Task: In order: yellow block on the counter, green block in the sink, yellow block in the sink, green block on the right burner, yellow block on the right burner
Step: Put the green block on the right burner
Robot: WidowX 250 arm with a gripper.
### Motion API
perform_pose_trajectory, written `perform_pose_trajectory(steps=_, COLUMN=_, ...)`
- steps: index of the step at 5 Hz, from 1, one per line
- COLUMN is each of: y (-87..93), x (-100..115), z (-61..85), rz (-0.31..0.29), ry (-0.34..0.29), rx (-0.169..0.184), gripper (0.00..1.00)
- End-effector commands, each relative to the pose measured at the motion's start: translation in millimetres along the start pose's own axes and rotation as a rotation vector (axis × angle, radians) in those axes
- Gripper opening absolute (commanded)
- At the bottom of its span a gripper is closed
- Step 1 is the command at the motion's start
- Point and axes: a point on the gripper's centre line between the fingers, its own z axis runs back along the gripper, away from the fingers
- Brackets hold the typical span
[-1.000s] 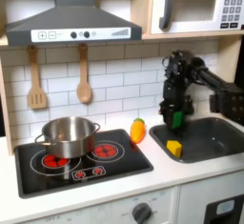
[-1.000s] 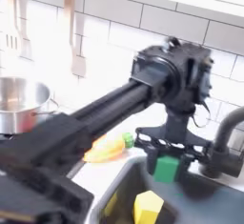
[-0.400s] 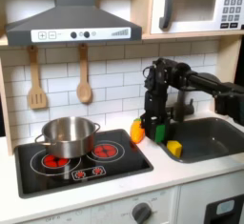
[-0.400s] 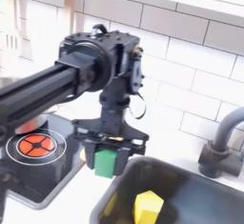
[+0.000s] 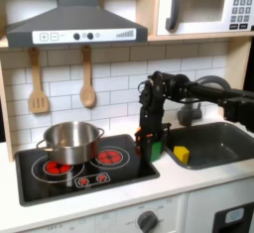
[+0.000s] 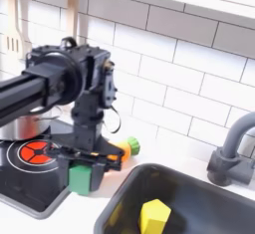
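Next, I release the green block on the sink-side edge of the burner (image 5: 124, 157) beside the steel pot.
My gripper (image 5: 151, 145) (image 6: 83, 166) is shut on the green block (image 5: 155, 150) (image 6: 82, 178), holding it low over the cooktop's right edge, between the right burner (image 5: 111, 156) (image 6: 33, 150) and the sink (image 5: 223, 143) (image 6: 204, 193). I cannot tell whether the block touches the surface. The yellow block (image 5: 181, 154) (image 6: 154, 216) lies inside the sink near its left wall. The pale counter (image 5: 189, 179) (image 6: 100, 206) runs along the front and between cooktop and sink.
A steel pot (image 5: 69, 140) stands on the left burner. An orange-yellow toy with a green tip (image 6: 125, 145) lies behind my gripper. The grey faucet (image 6: 231, 148) curves over the sink's back. Two wooden utensils (image 5: 87, 78) hang on the tiled wall.
My gripper has carried the green block out of the sink and leftward to the cooktop's right edge in both exterior views. The yellow block has stayed in the sink.
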Motion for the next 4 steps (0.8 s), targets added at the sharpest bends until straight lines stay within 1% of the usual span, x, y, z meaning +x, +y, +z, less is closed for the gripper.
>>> perform_pose_trajectory(steps=1, y=32.8, x=18.1, z=-6.6, rz=0.084, ry=-0.030, rx=0.015, gripper=0.00)
perform_pose_trajectory(steps=3, y=51.8, x=38.3, z=-11.1, rz=0.151, ry=-0.035, rx=0.035, gripper=0.00)
perform_pose_trajectory(steps=4, y=51.0, x=38.9, z=-9.7, rz=0.148, ry=-0.034, rx=0.033, gripper=0.00)
